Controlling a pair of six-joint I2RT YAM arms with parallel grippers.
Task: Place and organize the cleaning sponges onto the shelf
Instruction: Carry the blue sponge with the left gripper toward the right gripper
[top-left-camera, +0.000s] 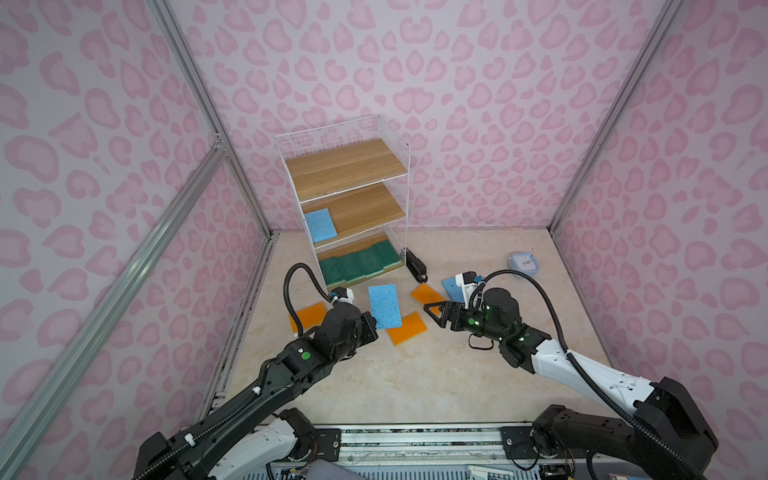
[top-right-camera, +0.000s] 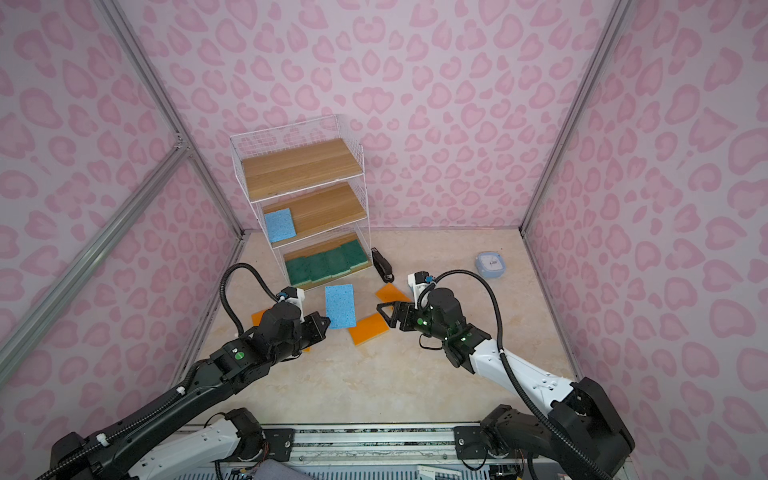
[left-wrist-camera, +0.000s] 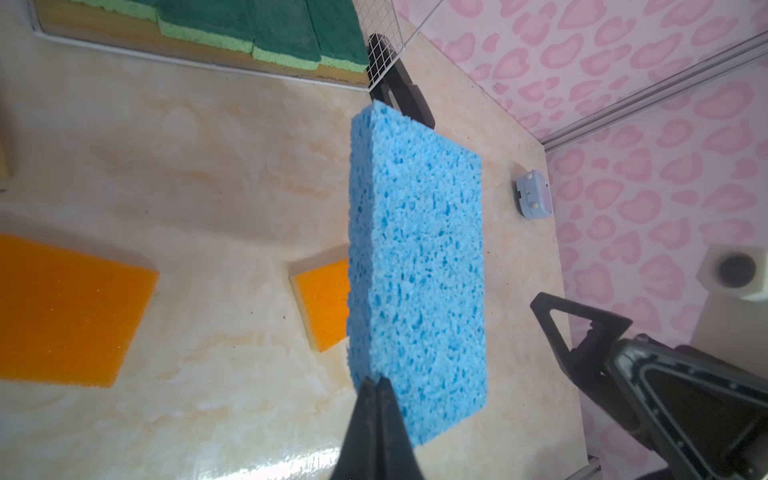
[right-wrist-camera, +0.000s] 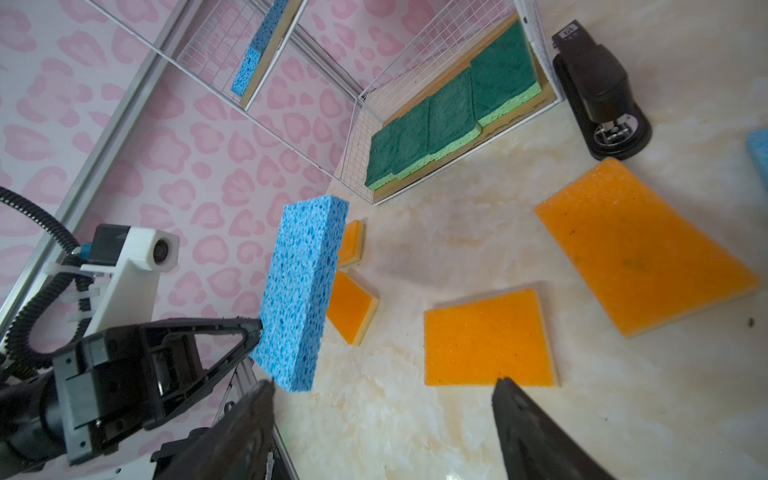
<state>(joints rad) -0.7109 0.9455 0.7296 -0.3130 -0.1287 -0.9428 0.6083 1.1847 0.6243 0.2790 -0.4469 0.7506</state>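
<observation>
Next, I move my right gripper to the light blue sponge's free edge (right-wrist-camera: 308, 353), across from my left gripper's fingers, and close it there near the lower corner.
My left gripper (top-left-camera: 373, 322) is shut on the near end of a light blue sponge (top-left-camera: 384, 305), which hangs above the table in front of the shelf (top-left-camera: 345, 166). The left wrist view shows the black fingers pinched on that sponge (left-wrist-camera: 415, 270). Another blue sponge (top-left-camera: 320, 224) lies on the middle board. Several green sponges (top-left-camera: 359, 262) fill the bottom tier. Several orange sponges (right-wrist-camera: 488, 336) lie flat on the table. One more blue sponge (top-left-camera: 451, 286) lies beside my right arm, partly hidden. My right gripper (top-left-camera: 430, 313) stands open and empty, just right of the held sponge.
A black stapler (top-left-camera: 417, 266) lies by the shelf's right foot. A small pale-blue case (top-left-camera: 523, 264) sits at the back right. Pink patterned walls close in the table on three sides.
</observation>
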